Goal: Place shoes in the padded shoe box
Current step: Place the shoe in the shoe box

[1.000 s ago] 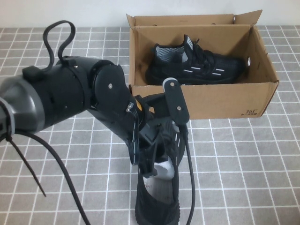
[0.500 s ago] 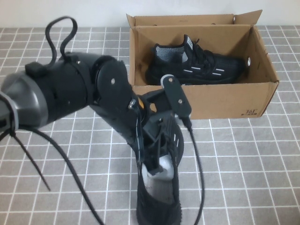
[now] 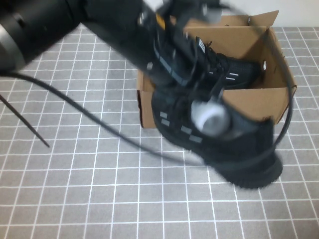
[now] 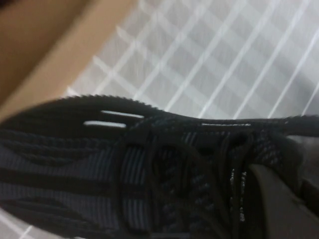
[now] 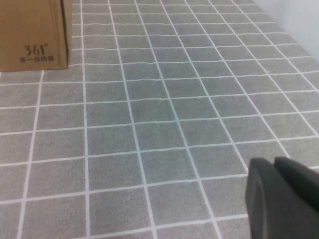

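My left gripper is holding a sneaker in front of the shoe box. It will let go of it between the second black sneaker and the shoe box's front side [image 3: 205,83].
My left gripper [image 3: 195,102] is shut on a black knit sneaker [image 3: 219,142] and holds it in the air, blurred, in front of the brown cardboard shoe box [image 3: 271,102]. The sneaker covers part of the box's front wall. The second black sneaker [image 3: 232,69] lies inside the box, partly hidden by my left arm. In the left wrist view the held sneaker [image 4: 124,174] fills the frame, with one finger [image 4: 281,211] against its laces and the box [image 4: 45,45] beyond. My right gripper [image 5: 286,199] hangs shut and empty over the tiles, outside the high view.
Grey tiled table [image 3: 75,189] all round. A black cable [image 3: 30,129] hangs from my left arm above the table. The box's printed front corner [image 5: 35,52] shows in the right wrist view, well away from the right gripper.
My left arm has lifted the sneaker off the table near the front edge and swung it up and back toward the box, turning it sideways. The right arm shows no change.
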`<state>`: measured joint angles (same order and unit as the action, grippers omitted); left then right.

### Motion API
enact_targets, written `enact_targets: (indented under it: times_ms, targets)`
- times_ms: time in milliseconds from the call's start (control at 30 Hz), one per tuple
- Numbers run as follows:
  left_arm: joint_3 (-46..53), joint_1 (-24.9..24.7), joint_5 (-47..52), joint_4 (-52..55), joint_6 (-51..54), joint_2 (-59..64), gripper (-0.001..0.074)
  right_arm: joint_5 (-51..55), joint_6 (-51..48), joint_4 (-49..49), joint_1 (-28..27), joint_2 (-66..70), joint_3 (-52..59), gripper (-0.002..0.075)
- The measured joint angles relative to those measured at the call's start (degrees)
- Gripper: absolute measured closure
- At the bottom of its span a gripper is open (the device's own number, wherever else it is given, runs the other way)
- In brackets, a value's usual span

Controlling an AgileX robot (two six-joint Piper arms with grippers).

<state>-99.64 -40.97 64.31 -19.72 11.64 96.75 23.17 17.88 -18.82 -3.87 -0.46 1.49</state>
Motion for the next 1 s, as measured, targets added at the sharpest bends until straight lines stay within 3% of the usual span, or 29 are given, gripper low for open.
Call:
enact_targets:
  times_ms: [67,100,333,733,1000]
  targets:
    - [-2.87,0.0,-1.02,0.0,-5.23,0.0,0.0731,-3.69,0.0,0.0,0.0,0.0,0.0,0.0733]
    - [-3.69,0.0,-2.25,0.0,-6.95,0.0,0.0731,0.0,0.0,0.0,0.0,0.0,0.0,0.0734]
    - [-5.1,0.0,-16.34,0.0,-16.4,2.11,0.0731,0.0,0.0,0.0,0.0,0.0,0.0,0.0733]
    - [-5.1,0.0,-40.42,2.17,-24.19,9.25,0.0731,0.0,0.0,0.0,0.0,0.0,0.0,0.0733]
    - [-5.1,1.94,-45.31,2.17,-26.3,12.07,0.0731,0.04,0.0,0.02,0.0,0.0,0.0,0.0733]
